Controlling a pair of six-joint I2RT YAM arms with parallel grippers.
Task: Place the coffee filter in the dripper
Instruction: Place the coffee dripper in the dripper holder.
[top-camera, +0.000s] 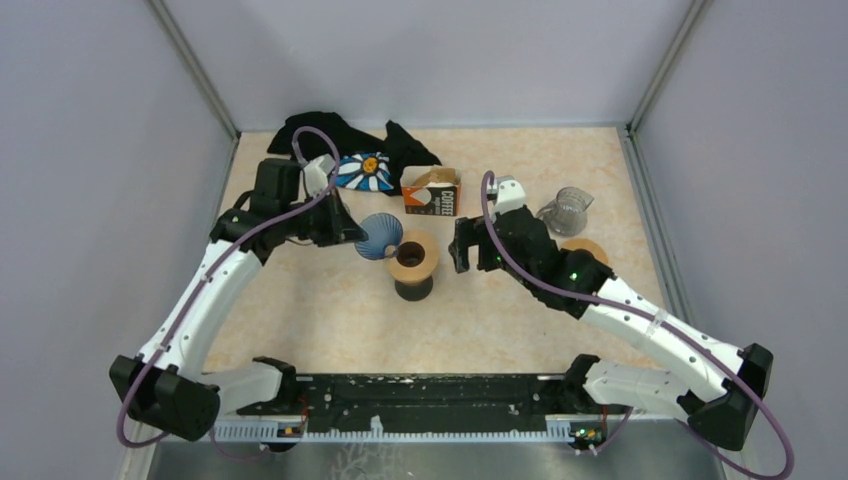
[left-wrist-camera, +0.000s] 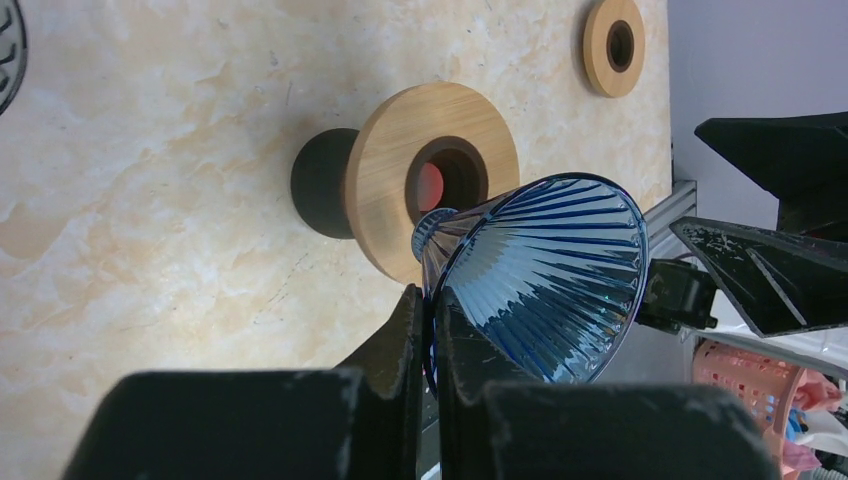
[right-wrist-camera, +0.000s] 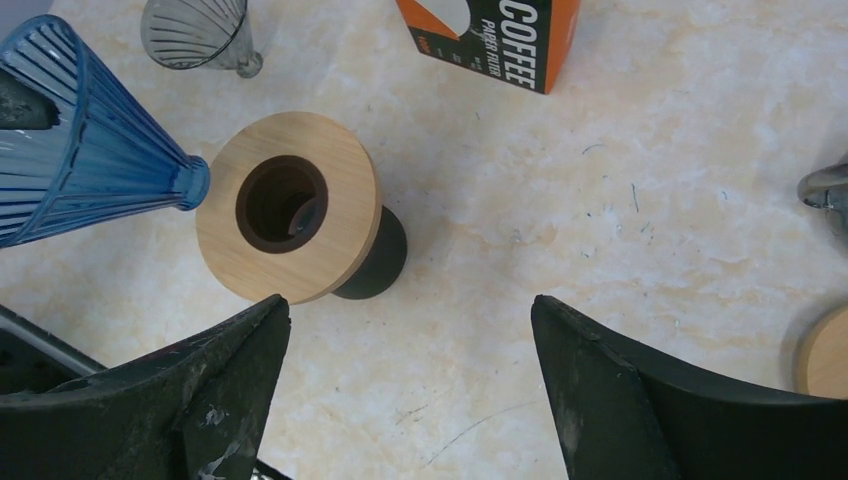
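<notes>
Next, I let go of the blue glass dripper with my left gripper in the hole of the wooden ring top (top-camera: 410, 253) (left-wrist-camera: 446, 181) on the black stand.
My left gripper (top-camera: 355, 235) (left-wrist-camera: 430, 295) is shut on the rim of a blue ribbed glass dripper (top-camera: 381, 236) (left-wrist-camera: 545, 280) (right-wrist-camera: 80, 150). The dripper is tipped on its side above the table, its narrow end beside the wooden ring top of a black stand (top-camera: 413, 262) (left-wrist-camera: 440, 180) (right-wrist-camera: 290, 205). An orange and black coffee filter box (top-camera: 432, 192) (right-wrist-camera: 500, 35) stands behind the stand; no loose filter shows. My right gripper (top-camera: 462, 245) (right-wrist-camera: 410, 305) hangs open and empty just right of the stand.
A clear glass jug (top-camera: 566, 210) and a small wooden ring (top-camera: 585, 250) (left-wrist-camera: 614, 45) lie to the right. A black cloth (top-camera: 320, 130) and a blue flower-patterned piece (top-camera: 365, 170) sit at the back left. Walls close in on three sides.
</notes>
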